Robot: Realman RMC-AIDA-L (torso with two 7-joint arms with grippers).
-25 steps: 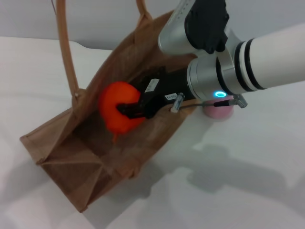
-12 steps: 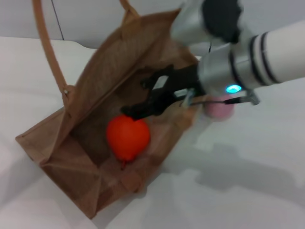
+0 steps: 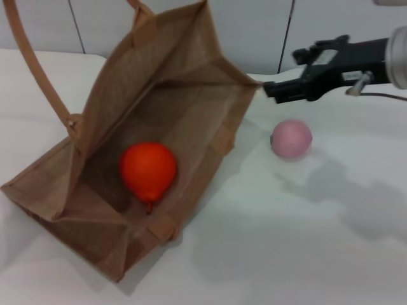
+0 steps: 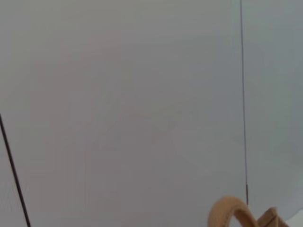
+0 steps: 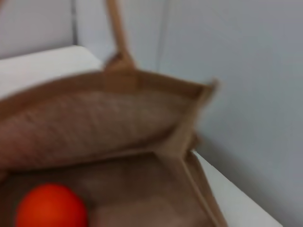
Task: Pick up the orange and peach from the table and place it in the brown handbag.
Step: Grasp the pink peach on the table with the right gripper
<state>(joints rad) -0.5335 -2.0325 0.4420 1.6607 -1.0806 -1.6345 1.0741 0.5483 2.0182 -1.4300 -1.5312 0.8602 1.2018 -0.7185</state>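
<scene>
My right gripper is going to close on the side of the pink peach (image 3: 302, 138) that faces away from the brown handbag, because the pear is inside.
The brown handbag (image 3: 159, 95) lies open on its side on the white table (image 3: 305, 241), left of centre in the head view. The pear (image 3: 147, 170) rests inside it on the lower wall. The pale pink peach (image 3: 291, 138) sits on the table just right of the bag's mouth. My right gripper (image 3: 281, 73) is open and empty, in the air above and behind the peach, just outside the bag's rim. The right wrist view looks into the bag (image 5: 142, 123) and shows the pear. My left gripper is out of view.
The bag's long handle (image 3: 38, 70) loops up at the far left, and a piece of it shows in the left wrist view (image 4: 232, 210) against a grey wall. Bare white tabletop lies in front of and to the right of the peach.
My right gripper let go of the pear, which dropped into the bag. The gripper then pulled back out of the bag, up and to the right. The bag shifted slightly.
</scene>
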